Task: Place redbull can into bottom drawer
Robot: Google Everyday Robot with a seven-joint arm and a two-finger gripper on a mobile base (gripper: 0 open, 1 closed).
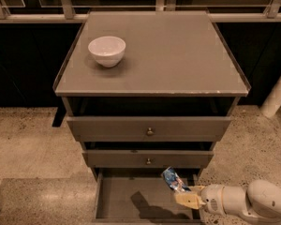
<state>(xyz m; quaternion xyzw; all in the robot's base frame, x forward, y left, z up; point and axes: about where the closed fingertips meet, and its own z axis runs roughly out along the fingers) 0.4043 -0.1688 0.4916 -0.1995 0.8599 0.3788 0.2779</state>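
Observation:
Next, I set the redbull can down with my gripper on the bottom drawer's grey bottom near the arm-side (168, 186).
The redbull can (173, 180) is blue and silver and tilted, held over the right part of the open bottom drawer (126, 198). My gripper (186, 197) reaches in from the lower right on a white arm and is shut on the can's lower end. The can casts a shadow on the drawer's flat grey floor. The drawer is pulled out below the two upper drawers.
A white bowl (107, 50) stands on the cabinet top (178, 55) at the back left. Two upper drawers with round knobs (150, 131) are closed. A white post (278, 95) stands at the right on the speckled floor.

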